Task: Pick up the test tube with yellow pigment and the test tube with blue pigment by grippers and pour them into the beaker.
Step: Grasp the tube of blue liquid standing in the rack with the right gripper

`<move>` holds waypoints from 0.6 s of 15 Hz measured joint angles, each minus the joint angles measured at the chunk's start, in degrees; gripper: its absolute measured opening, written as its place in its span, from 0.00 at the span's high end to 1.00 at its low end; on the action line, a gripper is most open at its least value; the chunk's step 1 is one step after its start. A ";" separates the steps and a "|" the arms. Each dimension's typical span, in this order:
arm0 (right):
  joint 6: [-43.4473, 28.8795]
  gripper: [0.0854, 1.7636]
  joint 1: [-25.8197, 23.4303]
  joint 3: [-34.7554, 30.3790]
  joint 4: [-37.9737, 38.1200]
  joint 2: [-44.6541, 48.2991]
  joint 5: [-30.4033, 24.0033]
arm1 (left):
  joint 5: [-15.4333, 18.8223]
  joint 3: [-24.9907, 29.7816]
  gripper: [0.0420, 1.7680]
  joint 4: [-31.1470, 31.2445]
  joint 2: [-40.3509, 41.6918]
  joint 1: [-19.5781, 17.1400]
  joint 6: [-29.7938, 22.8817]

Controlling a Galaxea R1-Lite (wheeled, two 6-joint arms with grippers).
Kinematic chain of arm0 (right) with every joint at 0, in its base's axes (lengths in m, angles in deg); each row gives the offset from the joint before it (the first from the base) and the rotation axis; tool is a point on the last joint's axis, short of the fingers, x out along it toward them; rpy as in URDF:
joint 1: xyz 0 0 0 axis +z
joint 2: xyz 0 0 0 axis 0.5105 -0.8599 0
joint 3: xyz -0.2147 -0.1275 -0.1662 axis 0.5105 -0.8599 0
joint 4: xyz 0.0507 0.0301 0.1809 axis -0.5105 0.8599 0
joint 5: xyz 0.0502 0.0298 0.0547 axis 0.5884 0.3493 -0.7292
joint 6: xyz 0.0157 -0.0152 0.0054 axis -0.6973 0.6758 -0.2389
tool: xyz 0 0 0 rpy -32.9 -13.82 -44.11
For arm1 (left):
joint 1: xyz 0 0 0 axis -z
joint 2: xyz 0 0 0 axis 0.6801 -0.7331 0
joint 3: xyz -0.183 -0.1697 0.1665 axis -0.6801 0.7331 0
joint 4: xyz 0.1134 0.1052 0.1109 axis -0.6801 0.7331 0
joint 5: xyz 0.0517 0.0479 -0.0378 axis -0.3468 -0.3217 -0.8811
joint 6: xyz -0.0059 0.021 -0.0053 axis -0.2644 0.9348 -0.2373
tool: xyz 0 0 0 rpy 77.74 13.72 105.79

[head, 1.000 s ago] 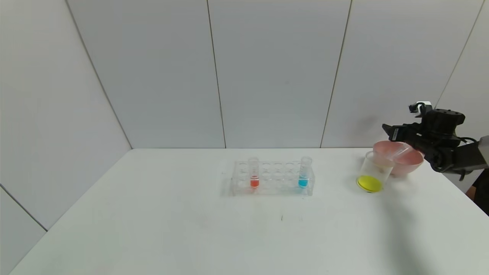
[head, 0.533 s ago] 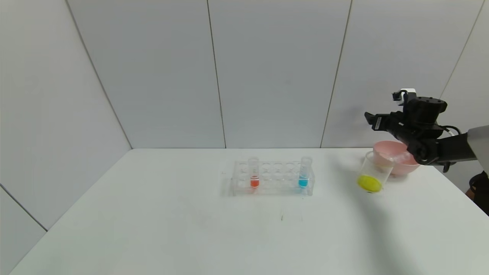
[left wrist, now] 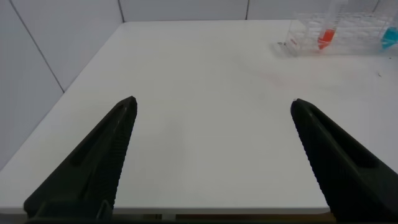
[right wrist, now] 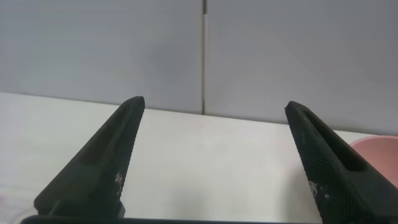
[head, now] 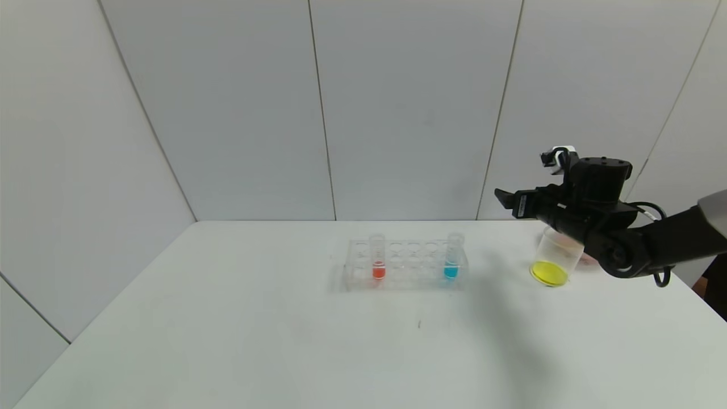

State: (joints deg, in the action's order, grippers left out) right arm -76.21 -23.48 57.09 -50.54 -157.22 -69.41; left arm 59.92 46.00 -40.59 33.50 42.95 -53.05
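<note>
My right gripper should grip the test tube with blue pigment at its upper part (head: 455, 244), just below the tube's rim.
The test tube with blue pigment (head: 451, 259) stands upright at the right end of the clear rack (head: 406, 266). It also shows at the edge of the left wrist view as a blue tube (left wrist: 390, 37). The beaker (head: 555, 255) stands right of the rack with yellow liquid (head: 548, 274) in its bottom. My right gripper (head: 507, 200) hovers open and empty above the table, between rack and beaker, its fingers (right wrist: 118, 149) spread wide. The test tube with yellow pigment is out of view. My left gripper (left wrist: 212, 102) hangs open and empty over the table's near left part.
A tube with orange-red liquid (head: 378, 260) stands at the rack's left end. A pink bowl (head: 589, 260) sits behind the beaker, mostly hidden by my right arm; its rim (right wrist: 376, 146) shows in the right wrist view. White wall panels close the back.
My right gripper has moved left from over the pink bowl, past the beaker, toward the rack, and its jaws have spread wider. The rack, tubes and beaker have stayed put.
</note>
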 joint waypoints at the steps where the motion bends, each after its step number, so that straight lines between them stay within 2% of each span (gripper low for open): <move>1: -0.04 0.07 2.06 -4.05 -2.30 1.87 1.67 | -0.02 0.00 0.00 0.00 0.00 0.00 0.00; 5: -0.12 0.05 9.70 -18.30 -14.92 6.30 13.96 | -0.02 0.00 0.00 0.00 0.00 0.00 0.00; 9: -0.44 0.05 14.88 -30.10 -22.91 8.51 18.36 | -0.02 0.00 0.00 0.00 0.00 0.00 0.00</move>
State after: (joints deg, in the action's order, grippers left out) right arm -76.65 -8.59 26.99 -73.44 -148.71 -51.05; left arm 59.89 46.00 -40.59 33.50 42.95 -53.05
